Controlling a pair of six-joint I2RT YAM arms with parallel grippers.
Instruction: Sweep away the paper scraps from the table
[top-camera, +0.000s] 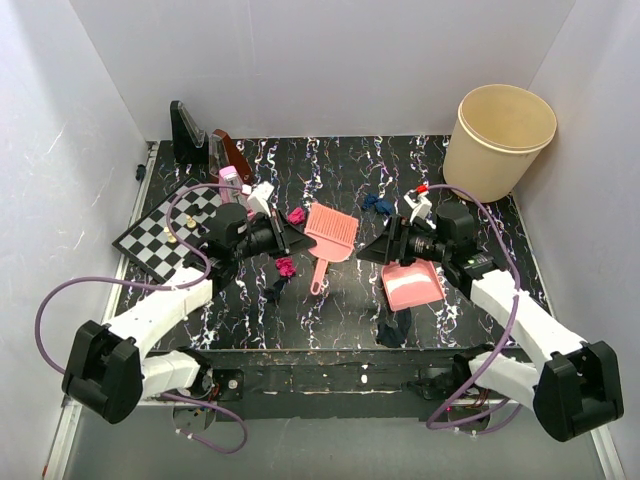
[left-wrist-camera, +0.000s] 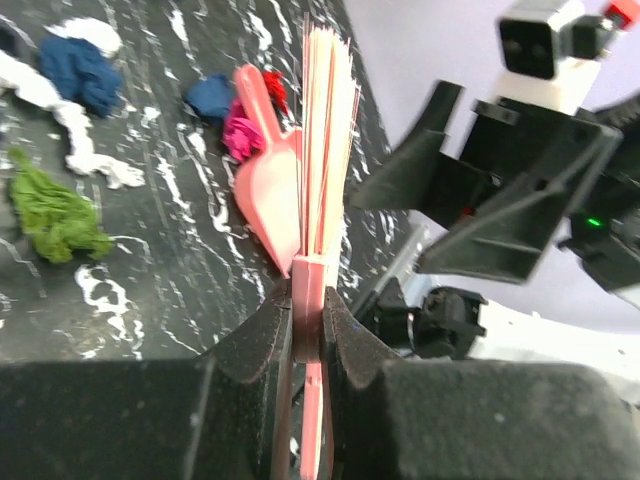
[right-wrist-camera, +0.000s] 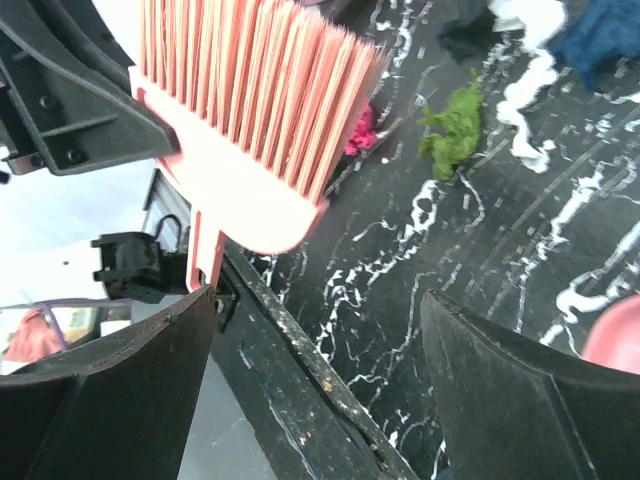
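Note:
My left gripper is holding the pink brush by the edge of its head, so next my right gripper steadies the brush's head while my left gripper takes the brush's handle (top-camera: 318, 277).
My left gripper (top-camera: 295, 243) is shut on a pink brush (top-camera: 330, 232) and holds it flat above the table (top-camera: 470, 200). In the left wrist view the gripper (left-wrist-camera: 308, 300) pinches the brush (left-wrist-camera: 325, 130) near its neck, bristles edge-on. My right gripper (top-camera: 375, 250) faces the brush, open and empty (right-wrist-camera: 318, 300); the brush (right-wrist-camera: 250, 120) hangs just in front of it. The pink dustpan (top-camera: 412, 285) lies on the table below the right gripper. Cloth scraps lie around: magenta (top-camera: 285, 267), magenta (top-camera: 297, 215), dark blue (top-camera: 375, 203), dark blue (top-camera: 392, 330), green (left-wrist-camera: 55, 215).
A checkered chessboard (top-camera: 165, 235) with small pieces lies at the left edge. A beige bucket (top-camera: 500, 140) stands at the back right corner. Black and brown stands (top-camera: 185, 130) stand at the back left. White walls enclose the table on three sides.

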